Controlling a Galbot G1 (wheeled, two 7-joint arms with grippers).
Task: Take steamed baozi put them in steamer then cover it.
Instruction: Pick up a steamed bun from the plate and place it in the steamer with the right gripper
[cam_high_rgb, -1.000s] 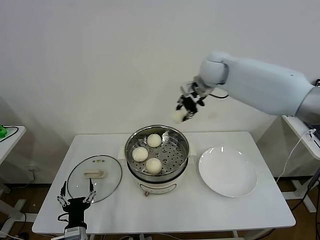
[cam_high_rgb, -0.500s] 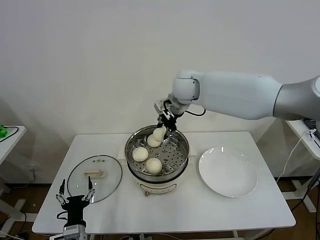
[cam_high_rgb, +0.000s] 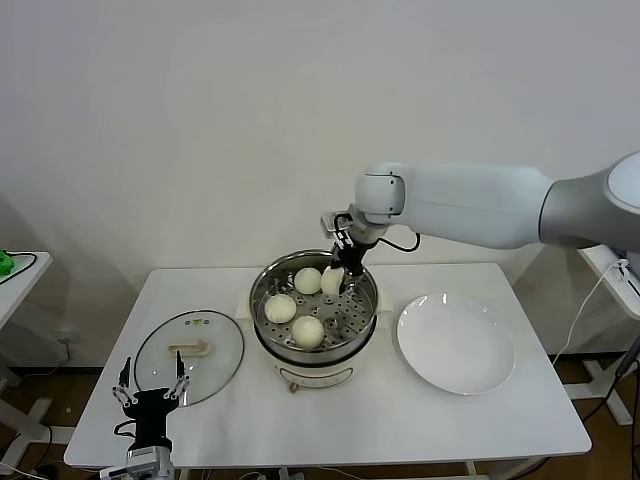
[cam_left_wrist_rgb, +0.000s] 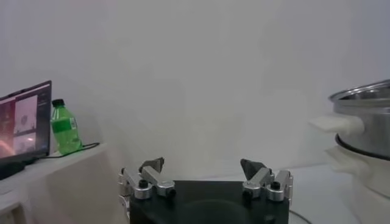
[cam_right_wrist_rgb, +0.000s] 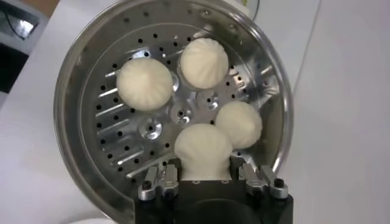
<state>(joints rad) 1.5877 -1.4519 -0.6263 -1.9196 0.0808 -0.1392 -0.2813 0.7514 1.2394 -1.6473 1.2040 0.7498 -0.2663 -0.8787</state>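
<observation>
I need to use my right gripper to drop the baozi on the bare part of the perforated tray (cam_high_rgb: 343, 304) (cam_right_wrist_rgb: 166, 159) nearest the white plate.
The steel steamer (cam_high_rgb: 368, 310) stands mid-table on its white base, with three cream baozi (cam_high_rgb: 308, 331) lying on its perforated tray (cam_right_wrist_rgb: 146, 128). My right gripper (cam_high_rgb: 340, 277) reaches down into the pot's far right side, shut on a fourth baozi (cam_right_wrist_rgb: 203, 149), which hangs just above the tray beside another bun (cam_right_wrist_rgb: 239, 123). The glass cover (cam_high_rgb: 189, 356) lies flat on the table left of the steamer, cream handle up. My left gripper (cam_high_rgb: 150, 395) waits open near the table's front left edge, just in front of the cover, holding nothing.
A flat white plate (cam_high_rgb: 456, 343) sits right of the steamer. A side table with a green bottle (cam_left_wrist_rgb: 64, 127) and a screen (cam_left_wrist_rgb: 23, 125) stands off to the left. The white table (cam_high_rgb: 420, 420) extends in front of the pot.
My right gripper has come down and leftward from high above the steamer's back rim into the pot, carrying the baozi with it. The left gripper has stayed put.
</observation>
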